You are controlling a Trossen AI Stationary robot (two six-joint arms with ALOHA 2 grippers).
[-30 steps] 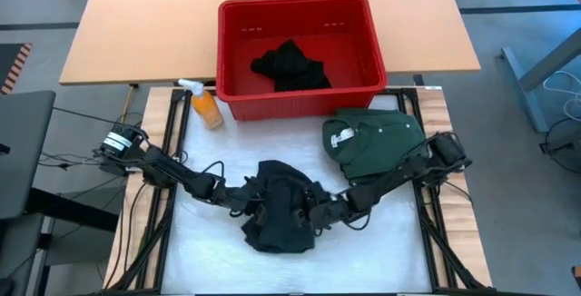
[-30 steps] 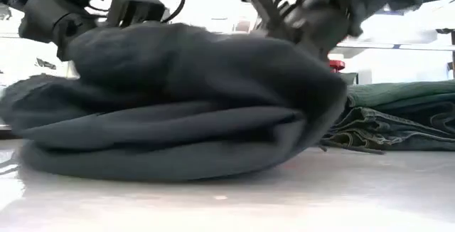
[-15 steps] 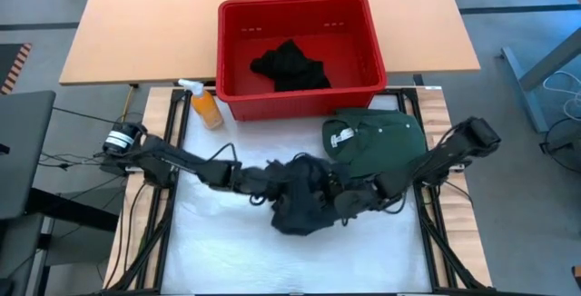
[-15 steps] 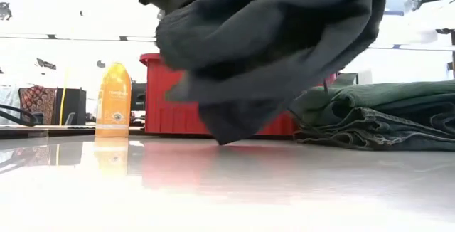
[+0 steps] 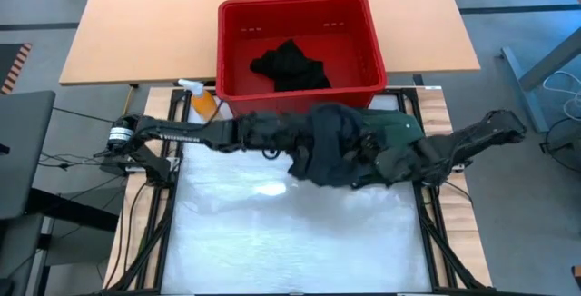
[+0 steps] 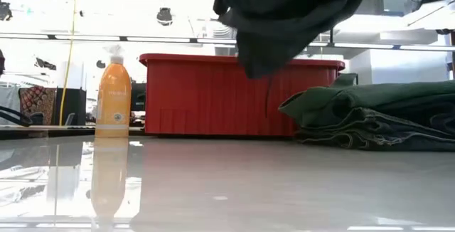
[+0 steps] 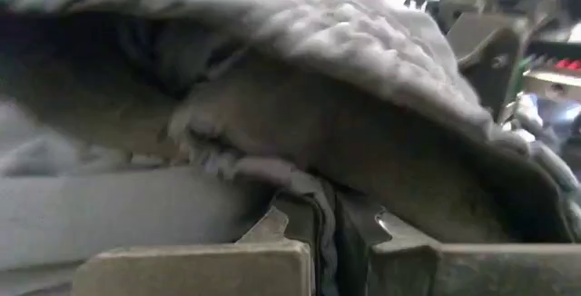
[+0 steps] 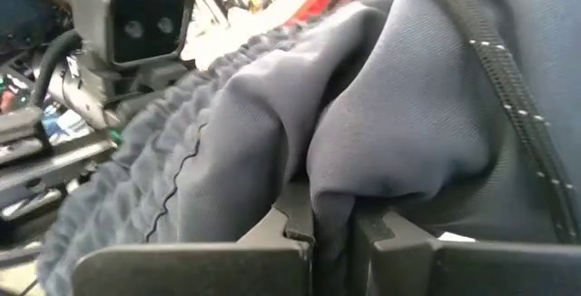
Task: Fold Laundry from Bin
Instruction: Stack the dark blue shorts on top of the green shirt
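My right gripper needs to release the charcoal garment so that it is let go over the near edge of the folded green garment [image 5: 374, 146].
A charcoal garment [image 5: 329, 146] hangs bunched between my two grippers, above the table's far right part; in the low view [image 6: 291, 8] it is clear of the table. My left gripper [image 5: 280, 133] is shut on its left side and my right gripper [image 5: 368, 151] on its right side. A folded green garment with a pale label [image 5: 399, 131] lies flat on the table, partly under the charcoal one. The red bin [image 5: 300, 5] stands behind on the wooden table, with a black garment [image 5: 290, 64] lying on its floor. My left gripper pinches a bunched fold of the charcoal garment [image 7: 313, 196] between its two shut fingers, coming roughly level from the table's left. The cloth is lifted clear and drapes over and past the fingers. My right gripper pinches a thick fold of the same garment [image 8: 334, 207] between its two shut fingers, coming from the table's right. The ribbed waistband [image 8: 154, 187] and a drawcord [image 8: 490, 51] lie beyond the fingers, and the cloth sags slack.
An orange spray bottle [image 5: 204, 103] stands at the bin's near left corner, also in the low view [image 6: 114, 100]. The white mat [image 5: 272, 232] lies bare on the near half of the table. Black frame rails [image 5: 163, 223] run along both sides.
Both grippers have risen and gone toward the table's far edge and right with the charcoal garment. It lay heaped on the mat a second ago; now it hangs lifted clear, over the near edge of the green garment.
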